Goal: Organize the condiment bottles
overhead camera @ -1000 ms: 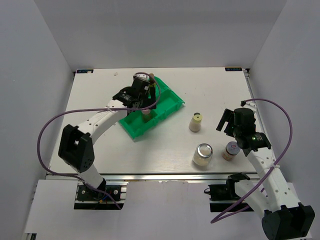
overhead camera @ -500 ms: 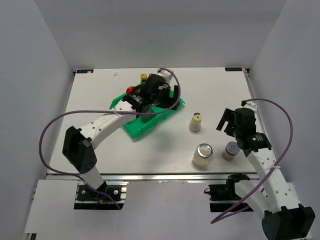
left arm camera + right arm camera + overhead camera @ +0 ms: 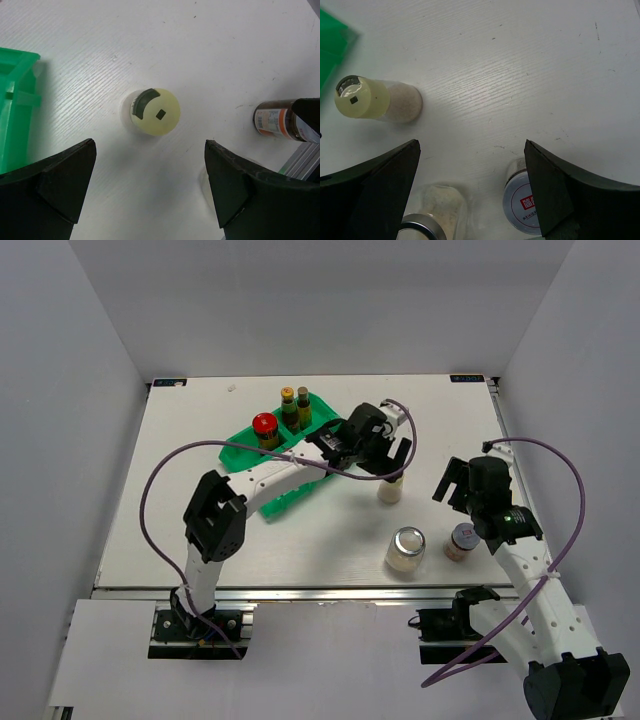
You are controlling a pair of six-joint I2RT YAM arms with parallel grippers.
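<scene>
Next, I move my right gripper to the grey-lidded red-label jar near the front edge of the table and close it on the jar's grey lid (image 3: 465, 535) (image 3: 521, 204).
My left gripper (image 3: 388, 452) hangs open over the yellow-lidded white shaker (image 3: 390, 490), which stands upright on the table. From the left wrist, the shaker (image 3: 155, 111) lies just ahead of the gap between the empty fingers (image 3: 149, 150). A red-capped dark jar (image 3: 264, 428) and two slim dark sauce bottles (image 3: 288, 405) (image 3: 303, 408) stand in the green tray (image 3: 237, 447). My right gripper (image 3: 455, 480) is open and empty (image 3: 471, 147), above the silver-lidded clear jar (image 3: 432, 220) and the grey-lidded red-label jar (image 3: 525, 202).
The silver-lidded jar (image 3: 406, 548) and grey-lidded jar (image 3: 461, 540) stand side by side near the table's front edge. The tray's corner (image 3: 15, 100) lies left of the left gripper. My left arm stretches across the tray's front half, hiding it.
My left arm has swung right from over the tray to above the yellow-lidded shaker, uncovering the red-capped jar and both slim bottles. The right arm has not moved.
</scene>
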